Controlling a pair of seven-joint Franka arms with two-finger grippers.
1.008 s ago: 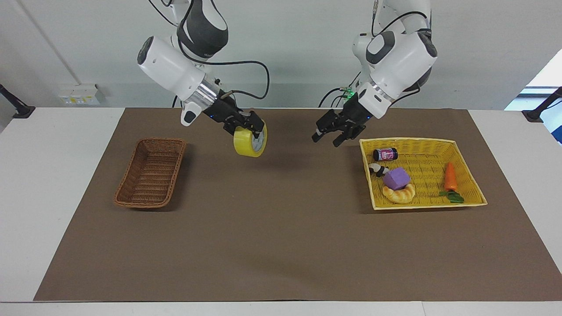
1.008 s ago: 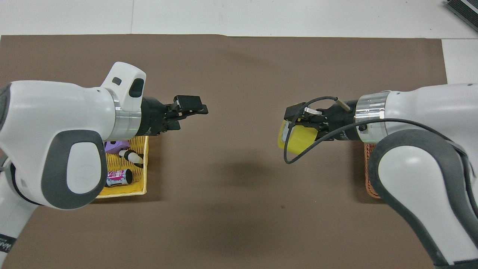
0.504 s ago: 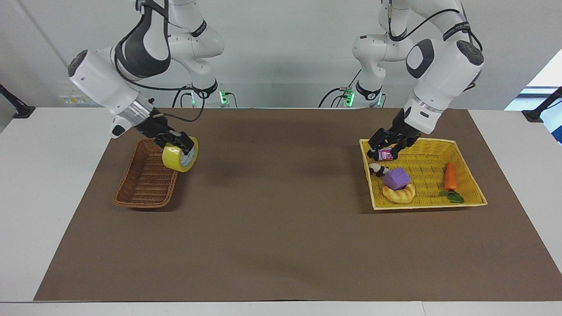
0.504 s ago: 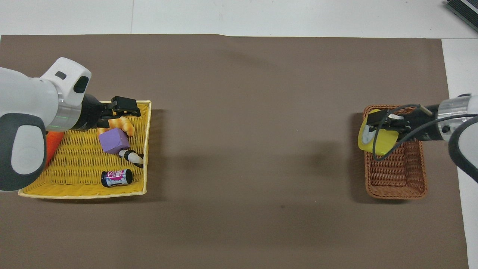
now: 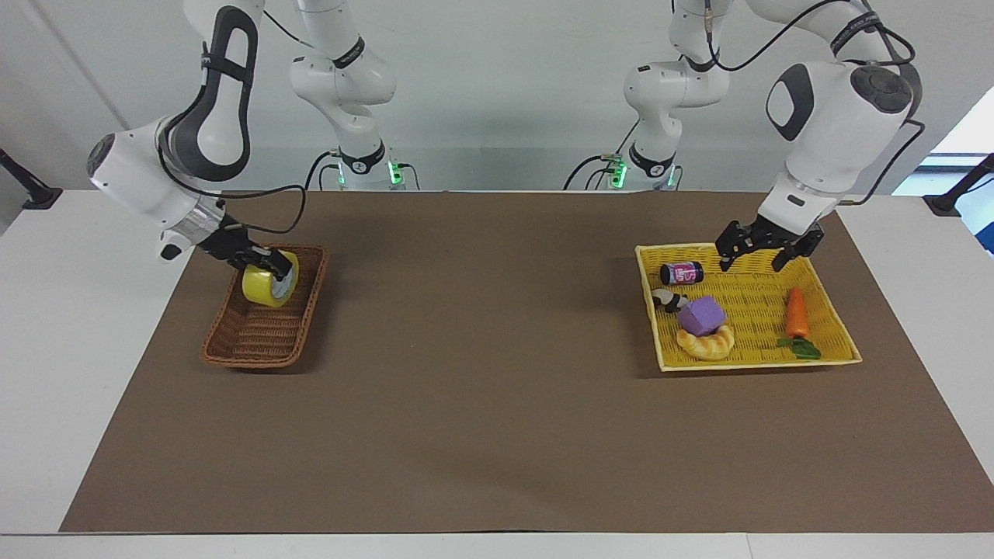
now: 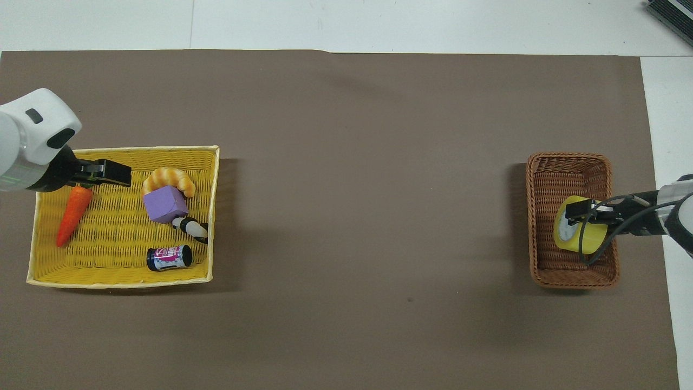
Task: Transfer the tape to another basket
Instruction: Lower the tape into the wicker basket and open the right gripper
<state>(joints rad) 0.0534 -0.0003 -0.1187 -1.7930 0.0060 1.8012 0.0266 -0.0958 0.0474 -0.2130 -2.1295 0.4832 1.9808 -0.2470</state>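
Observation:
The robot's right gripper will release the yellow tape, now on edge down inside the basket, against the dark-brown basket's inside (image 6: 561, 214), on the side that faces the yellow basket.
The yellow tape (image 5: 266, 288) (image 6: 580, 234) is down inside the dark-brown woven basket (image 5: 256, 341) (image 6: 568, 173), about midway along it. My right gripper (image 5: 272, 273) (image 6: 577, 214) is shut on the tape, holding it on edge. I cannot tell whether the roll touches the basket floor. My left gripper (image 5: 753, 258) (image 6: 111, 173) hangs open and empty over the yellow basket (image 5: 757, 362) (image 6: 119, 254), above the part farther from the robots.
The yellow basket at the left arm's end holds a carrot (image 5: 797, 310), a purple block (image 5: 701, 315), a croissant toy (image 5: 705, 344), a small can (image 5: 682, 272) and a small black-and-white bottle (image 5: 668, 298). A brown mat (image 5: 481, 388) covers the table.
My right arm carried the tape from over the mat's middle to the brown basket and lowered it in. My left arm swung back over the yellow basket, staying open.

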